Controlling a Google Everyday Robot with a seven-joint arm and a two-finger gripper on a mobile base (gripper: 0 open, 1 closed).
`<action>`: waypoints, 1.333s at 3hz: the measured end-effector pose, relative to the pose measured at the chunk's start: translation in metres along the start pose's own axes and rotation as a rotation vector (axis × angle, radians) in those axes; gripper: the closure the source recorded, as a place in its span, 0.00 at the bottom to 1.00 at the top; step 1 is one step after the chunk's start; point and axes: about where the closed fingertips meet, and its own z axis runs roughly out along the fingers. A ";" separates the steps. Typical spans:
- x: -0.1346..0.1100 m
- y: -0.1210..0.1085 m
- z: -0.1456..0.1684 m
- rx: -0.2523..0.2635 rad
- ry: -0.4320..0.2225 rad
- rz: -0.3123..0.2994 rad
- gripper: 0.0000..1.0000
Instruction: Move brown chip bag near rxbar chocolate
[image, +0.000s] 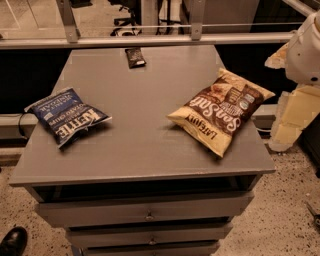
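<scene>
Next, my gripper will go to the brown chip bag's middle (221, 109) and close there, bunching it up between the fingers.
The brown chip bag (222, 111) lies flat on the right half of the grey cabinet top (145, 140), dark brown in the middle with pale yellow edges and white "Sea Salt" lettering. The rxbar chocolate (135, 57) is a small dark wrapper lying near the far edge of the top, left of centre. The two are well apart. My gripper is in view, its fingers open; it shows with a white rounded arm segment (306, 47) at the right edge, beyond the cabinet's right side.
A blue Kettle chip bag (66, 116) lies on the left part of the top. Drawers (145, 212) sit below the front edge. A metal rail (150, 40) runs behind the cabinet. My pale yellow gripper fingers are at the right. A black shoe (12, 241) is at the bottom left.
</scene>
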 end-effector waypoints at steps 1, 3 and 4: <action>-0.001 -0.001 0.000 0.006 -0.004 -0.001 0.00; -0.016 -0.027 0.050 0.044 -0.126 -0.073 0.00; -0.033 -0.045 0.076 0.071 -0.241 -0.198 0.00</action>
